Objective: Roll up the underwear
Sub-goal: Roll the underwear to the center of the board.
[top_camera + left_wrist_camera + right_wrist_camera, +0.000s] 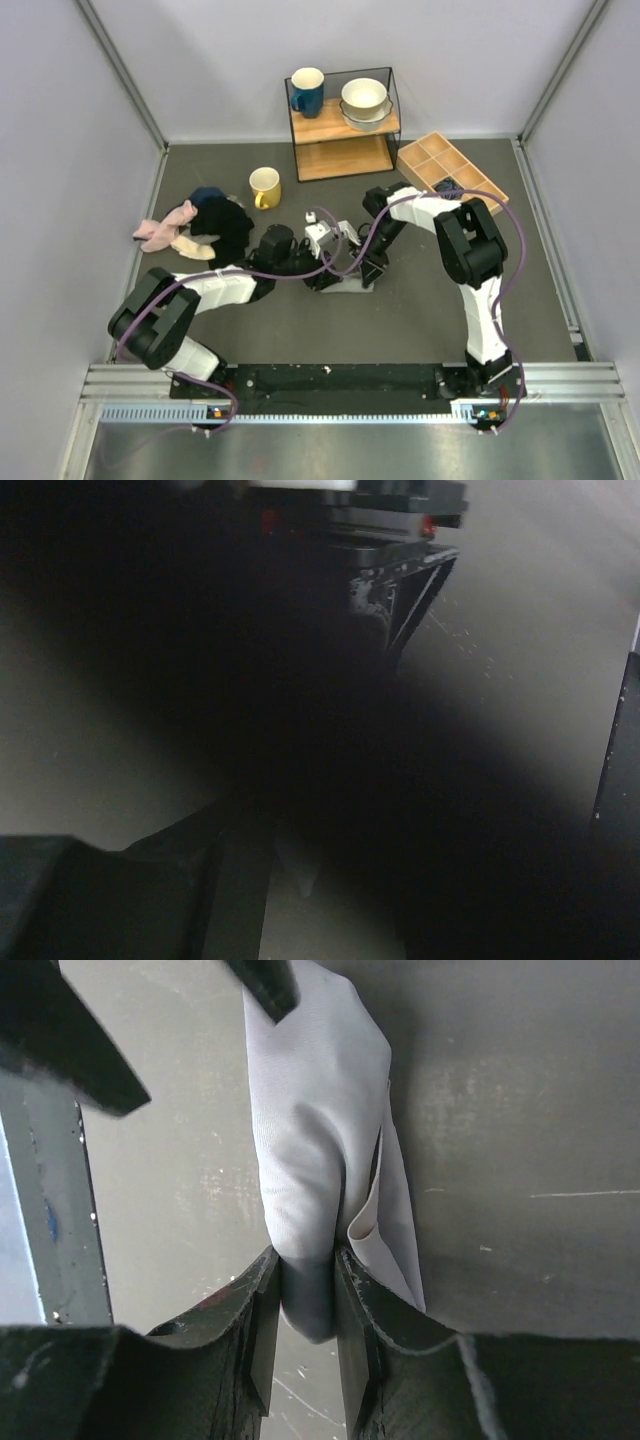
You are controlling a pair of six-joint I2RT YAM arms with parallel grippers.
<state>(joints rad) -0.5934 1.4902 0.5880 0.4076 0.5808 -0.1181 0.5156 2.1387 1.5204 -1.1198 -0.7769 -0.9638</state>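
Note:
The underwear's loose flap gapes near my right gripper and my left gripper is at the far end of the roll, so next my left gripper pinches the roll's middle (310,1150).
The underwear (315,1110) is a light grey cloth, bunched into a loose roll on the dark table. My right gripper (305,1290) is shut on its near end. In the top view only a pale strip of the underwear (350,288) shows beneath both grippers at the table's middle. My right gripper (366,270) comes in from the right and my left gripper (326,274) from the left. The left gripper's two fingers (265,985) stand apart at the cloth's far end, one tip touching it. A dark blur crosses the left wrist view, with grey table on both sides; a pale wedge (300,865) shows between its fingers.
A yellow mug (264,187) stands behind the grippers. A heap of pink and black clothes (195,228) lies at the left. A wire shelf (345,125) with a blue mug (307,92) and bowls (365,100) stands at the back. A wooden divided tray (450,170) is at the back right.

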